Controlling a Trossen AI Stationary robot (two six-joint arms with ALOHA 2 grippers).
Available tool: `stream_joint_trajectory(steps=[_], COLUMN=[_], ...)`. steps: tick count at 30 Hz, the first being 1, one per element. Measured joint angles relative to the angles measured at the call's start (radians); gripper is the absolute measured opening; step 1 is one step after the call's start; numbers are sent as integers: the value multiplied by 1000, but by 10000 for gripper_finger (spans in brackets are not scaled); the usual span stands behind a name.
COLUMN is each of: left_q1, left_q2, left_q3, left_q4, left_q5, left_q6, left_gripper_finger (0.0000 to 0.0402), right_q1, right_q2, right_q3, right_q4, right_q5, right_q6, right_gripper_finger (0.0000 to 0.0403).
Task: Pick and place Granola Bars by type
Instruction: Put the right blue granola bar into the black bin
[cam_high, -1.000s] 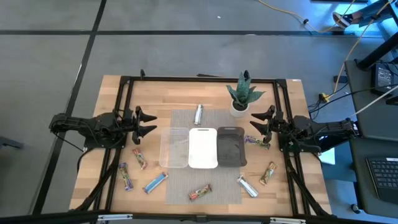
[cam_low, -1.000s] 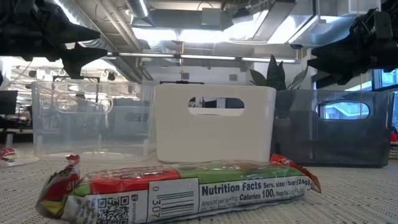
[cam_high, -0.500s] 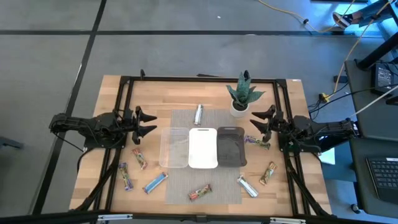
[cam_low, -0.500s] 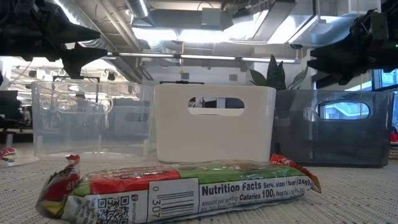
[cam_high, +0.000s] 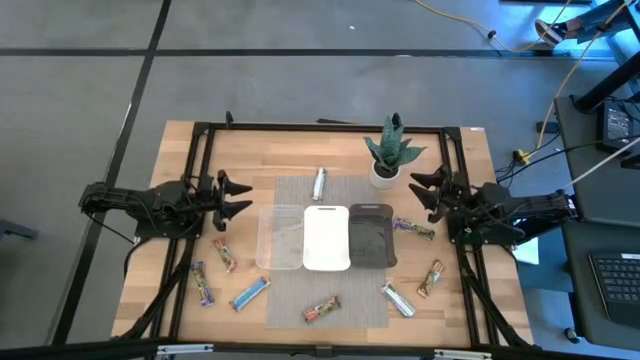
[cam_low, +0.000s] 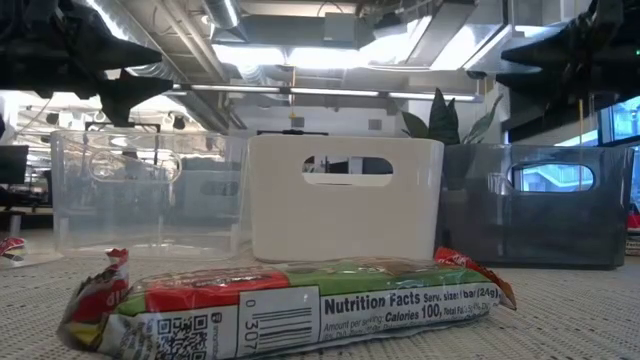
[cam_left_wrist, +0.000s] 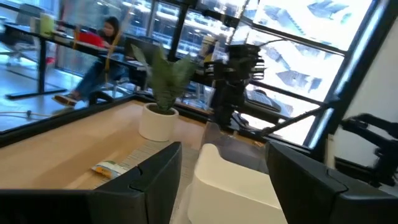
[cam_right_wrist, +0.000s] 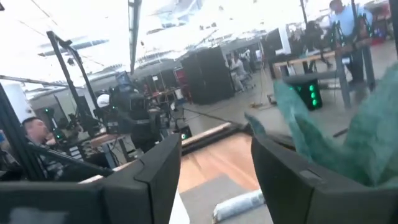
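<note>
Next, my right gripper grabs the middle of the purple-green bar (cam_high: 415, 229) beside the dark grey bin, holding it across the green part of the wrapper.
Several foil-wrapped granola bars lie flat on the table: silver (cam_high: 320, 184), purple-green (cam_high: 413, 228), orange (cam_high: 431, 277), silver-blue (cam_high: 398, 299), red-green (cam_high: 322, 309), which fills the low view's foreground (cam_low: 290, 305), blue (cam_high: 250, 293), purple (cam_high: 204, 283) and red-brown (cam_high: 223, 254). My left gripper (cam_high: 246, 198) hovers open, left of the clear bin. My right gripper (cam_high: 415, 188) hovers open to the right of the plant and the dark grey bin, above the purple-green bar. In the right wrist view the silver bar (cam_right_wrist: 239, 204) shows past the open fingers.
Three bins stand side by side mid-table on a grey mat: clear (cam_high: 280, 237), white (cam_high: 326, 238), dark grey (cam_high: 371, 236). A potted plant (cam_high: 390, 150) stands at the far side close to my right gripper. A black frame (cam_high: 200, 140) borders the table. People sit in the room beyond.
My right gripper has risen and drawn back a little toward the table's far right, still open. The left arm and the bars have kept still.
</note>
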Motion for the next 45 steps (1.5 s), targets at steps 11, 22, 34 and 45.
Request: stream_joint_trajectory(steps=[11, 22, 34, 45], left_q1=[0, 0, 0, 0], left_q2=[0, 0, 1, 1], left_q3=[0, 0, 0, 0], left_q4=[5, 21, 20, 20], left_q5=[-192, -258, -257, -257], left_q6=[-9, -82, -79, -18], left_gripper_finger=[225, 225, 225, 225], right_q1=[0, 0, 4, 4], right_q2=[186, 821, 1134, 1147], right_q3=[338, 938, 835, 643], right_q4=[-383, -1340, -1417, -1185], right_q5=[18, -205, -407, -425], right_q6=[66, 399, 401, 402], right_gripper_finger=[198, 198, 198, 198])
